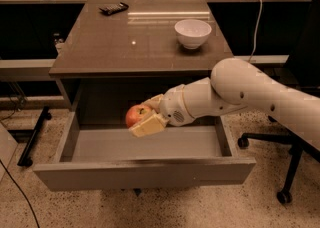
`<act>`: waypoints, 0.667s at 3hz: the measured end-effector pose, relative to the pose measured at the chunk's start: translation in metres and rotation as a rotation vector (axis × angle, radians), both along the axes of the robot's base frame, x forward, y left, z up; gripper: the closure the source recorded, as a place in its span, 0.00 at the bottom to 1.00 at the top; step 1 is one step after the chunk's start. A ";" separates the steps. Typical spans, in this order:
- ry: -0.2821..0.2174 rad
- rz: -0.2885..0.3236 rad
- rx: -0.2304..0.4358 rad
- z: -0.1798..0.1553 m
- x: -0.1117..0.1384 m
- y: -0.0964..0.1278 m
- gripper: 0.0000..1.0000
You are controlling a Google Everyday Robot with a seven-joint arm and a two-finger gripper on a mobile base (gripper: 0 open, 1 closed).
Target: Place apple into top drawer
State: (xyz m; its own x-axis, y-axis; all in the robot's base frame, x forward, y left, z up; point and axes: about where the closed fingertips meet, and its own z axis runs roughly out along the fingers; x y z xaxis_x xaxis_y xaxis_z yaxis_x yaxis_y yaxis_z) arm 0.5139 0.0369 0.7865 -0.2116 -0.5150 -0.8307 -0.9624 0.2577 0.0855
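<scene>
Next, my gripper sets the apple free on the grey drawer's bottom just below its cream fingers (137, 137), close to the middle of the drawer.
The red-orange apple (136, 115) is held in my gripper (142, 118), whose cream fingers are shut around it. The gripper reaches in from the right on a white arm and holds the apple inside the opening of the top drawer (145, 172), a little above its smooth grey floor, left of the middle. The drawer is pulled fully open toward the camera below the brown cabinet top (115, 47).
A white bowl (192, 33) stands at the back right of the cabinet top. A small dark object (113, 8) lies at its back left. An office chair base (285, 172) stands on the floor to the right, and a black stand leg (32, 139) to the left.
</scene>
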 end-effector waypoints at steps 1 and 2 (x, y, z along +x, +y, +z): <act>-0.009 -0.022 0.015 -0.021 0.023 0.009 1.00; 0.025 -0.025 0.022 -0.054 0.041 0.015 1.00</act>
